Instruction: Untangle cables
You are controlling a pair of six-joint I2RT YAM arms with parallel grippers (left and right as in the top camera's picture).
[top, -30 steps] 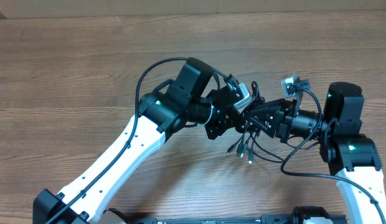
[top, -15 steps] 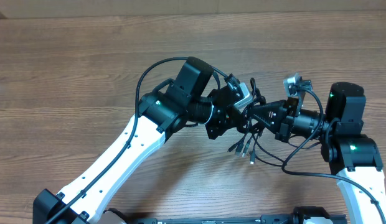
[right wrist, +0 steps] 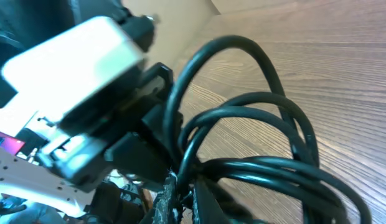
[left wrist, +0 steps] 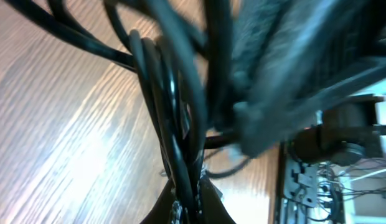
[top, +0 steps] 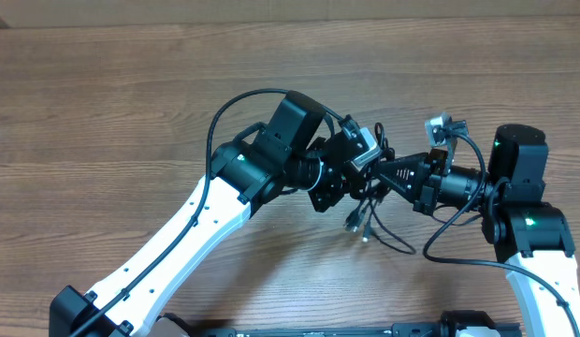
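Note:
Next, my right gripper opens and takes the loops (right wrist: pixel 252 115) deeper before pulling, as it holds the cables only at the very ends of its fingers beside my left gripper.
A bundle of thin black cables (top: pixel 368 217) hangs over the wooden table between my two grippers, its plug ends (top: pixel 352 225) dangling just below them. My left gripper (top: pixel 357 180) comes in from the left and is shut on several strands of the cables (left wrist: pixel 171 130); the left wrist view shows them pinched between the fingertips (left wrist: pixel 208 208). Facing it from the right, my right gripper (top: pixel 385 173) is shut on a loop of the cables (right wrist: pixel 255 143), squeezed at the jaw tips (right wrist: pixel 183 198). The two grippers nearly touch.
The thicker black arm wiring (top: pixel 440 245) loops off the right arm toward the front. A white camera block (right wrist: pixel 75 53) on the left wrist sits close to the right gripper. Bare wooden table (top: pixel 112 112) lies on every side.
The right gripper has closed on the cables. The left wrist has turned a little, and the dangling plug ends have swung slightly left.

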